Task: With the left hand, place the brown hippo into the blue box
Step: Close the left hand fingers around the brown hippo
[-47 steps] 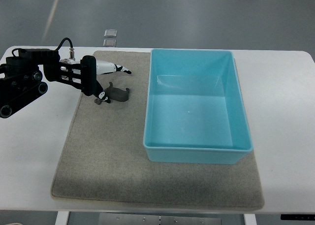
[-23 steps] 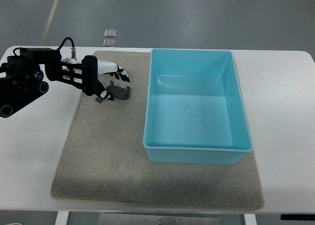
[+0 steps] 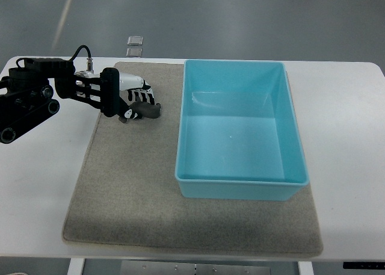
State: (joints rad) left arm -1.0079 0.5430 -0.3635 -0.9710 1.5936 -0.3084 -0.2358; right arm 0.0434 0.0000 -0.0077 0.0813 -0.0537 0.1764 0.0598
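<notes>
My left gripper should release the brown hippo close to the middle of the blue box's bottom (image 3: 237, 126).
A small dark grey hippo (image 3: 148, 110) lies on the grey mat (image 3: 132, 191), just left of the blue box (image 3: 239, 129). My left hand (image 3: 137, 100), white with black and white fingers, comes in from the left edge and sits right over the hippo. Its fingers are curled down around the toy, and the thumb touches its near left side. Most of the hippo's back shows beside the fingers. The blue box is open at the top with nothing inside. The right hand does not show.
The mat lies on a white table (image 3: 349, 136), and the box stands on the mat's right part. Two small clear pieces (image 3: 135, 45) lie beyond the table's far edge.
The left hand's fingers were stretched out above the hippo; they have curled down and closed around it. The hippo has shifted slightly under the hand. The arm has barely moved.
</notes>
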